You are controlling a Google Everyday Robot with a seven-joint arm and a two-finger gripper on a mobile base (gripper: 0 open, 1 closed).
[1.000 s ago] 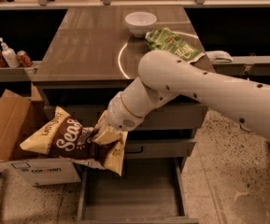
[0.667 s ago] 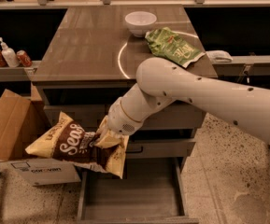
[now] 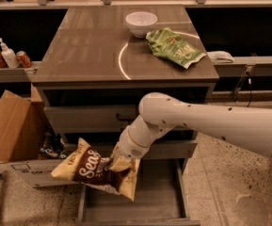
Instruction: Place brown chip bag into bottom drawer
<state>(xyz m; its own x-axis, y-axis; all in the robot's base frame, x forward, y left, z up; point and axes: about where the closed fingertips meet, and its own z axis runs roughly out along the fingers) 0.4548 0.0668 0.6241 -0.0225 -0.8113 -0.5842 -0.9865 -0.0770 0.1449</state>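
Next, the gripper releases the brown chip bag on the middle of the open bottom drawer's grey bottom [image 3: 143,195].
The brown chip bag [image 3: 95,169], dark brown with tan ends and white script, hangs tilted above the front left part of the open bottom drawer [image 3: 154,205]. My gripper [image 3: 113,164] is shut on the bag's upper right edge and holds it in the air, below the white arm [image 3: 206,121] that reaches in from the right. The drawer is pulled out toward me, a flat grey tray with low sides; its left rear is hidden behind the bag.
A green chip bag [image 3: 174,47] and a white bowl [image 3: 141,22] sit on the cabinet top [image 3: 88,51]. A cardboard box [image 3: 13,131] stands left of the cabinet. Cans and a bottle [image 3: 7,56] stand on a left shelf.
The arm has carried the brown chip bag down and slightly to the right, from beside the cardboard box to over the open bottom drawer's left front.
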